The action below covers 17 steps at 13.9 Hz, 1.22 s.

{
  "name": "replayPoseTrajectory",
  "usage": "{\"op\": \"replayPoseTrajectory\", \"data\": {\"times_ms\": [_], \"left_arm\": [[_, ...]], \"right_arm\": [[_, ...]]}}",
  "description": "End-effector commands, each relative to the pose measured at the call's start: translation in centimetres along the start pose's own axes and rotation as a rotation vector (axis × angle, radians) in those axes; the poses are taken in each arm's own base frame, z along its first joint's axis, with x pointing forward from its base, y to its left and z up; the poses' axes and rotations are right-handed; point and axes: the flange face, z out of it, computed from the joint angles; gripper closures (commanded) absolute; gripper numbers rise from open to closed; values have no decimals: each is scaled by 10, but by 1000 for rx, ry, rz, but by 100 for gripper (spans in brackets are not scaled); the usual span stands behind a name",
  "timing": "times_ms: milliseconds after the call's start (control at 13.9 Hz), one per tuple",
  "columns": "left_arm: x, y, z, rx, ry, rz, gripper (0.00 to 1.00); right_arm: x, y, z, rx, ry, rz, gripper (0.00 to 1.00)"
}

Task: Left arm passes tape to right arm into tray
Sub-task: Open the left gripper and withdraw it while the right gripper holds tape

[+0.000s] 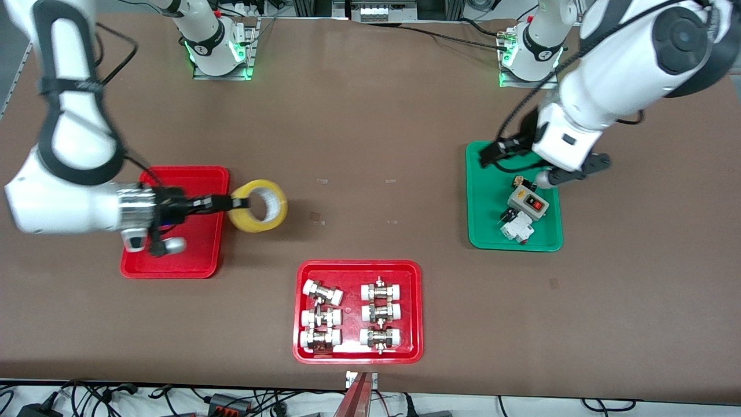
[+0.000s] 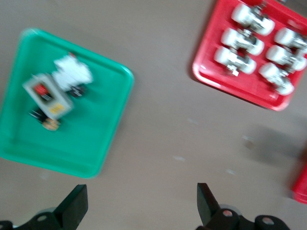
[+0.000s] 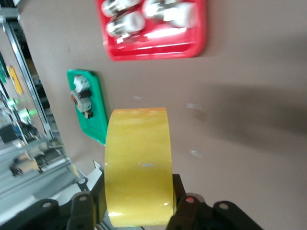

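Next, my right gripper releases the yellow tape, now held over the bare table, around the middle of the plain red tray [image 1: 168,225].
The yellow tape [image 1: 259,206] is up in the air, gripped at its wall by my right gripper [image 1: 240,202], which is shut on it. It hangs over the bare table just beside the plain red tray [image 1: 197,250], at the tray's edge toward the left arm's end. The right wrist and forearm reach across over that tray. In the right wrist view the tape [image 3: 139,158] fills the space between the fingers of the right gripper [image 3: 139,203]. My left gripper [image 1: 492,154] is open and empty above the green tray's edge nearest the bases; it also shows in the left wrist view [image 2: 141,206].
A green tray [image 1: 480,231] with a grey switch box [image 1: 528,202] and a white breaker lies at the left arm's end. A red tray [image 1: 358,266] with several white-capped metal fittings lies near the front camera. Both show in the left wrist view [image 2: 96,158] [image 2: 206,72].
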Motion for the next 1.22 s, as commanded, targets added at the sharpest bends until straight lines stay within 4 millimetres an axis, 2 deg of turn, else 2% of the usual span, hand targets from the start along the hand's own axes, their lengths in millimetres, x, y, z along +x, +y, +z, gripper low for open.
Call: {"op": "replayPoseTrajectory", "data": {"times_ms": [0,216,288,432,576,792,936,1152], "left_arm": [[10,-44,-31,91,55,64,0],[20,-91,-54,121,51,88,0],[23,-108,-64,127,53,93,0],[25,-142,-84,156,61,190,0],[28,-173,-102,154,72,213,0],[28,-183,-109,194,81,243,0],[27,-184,-113,196,82,252,0],[30,-186,-116,191,94,331,0]], "right_arm": [[5,71,-32,32,1,52,76],[-1,157,-65,92,6,45,75],[-4,186,-70,111,1,35,75],[-5,237,-69,137,15,-29,75],[-6,274,-66,161,25,-54,75],[-6,309,-51,191,29,-114,75],[-5,322,-43,201,36,-119,75],[-1,329,-36,225,59,-145,75]]}}
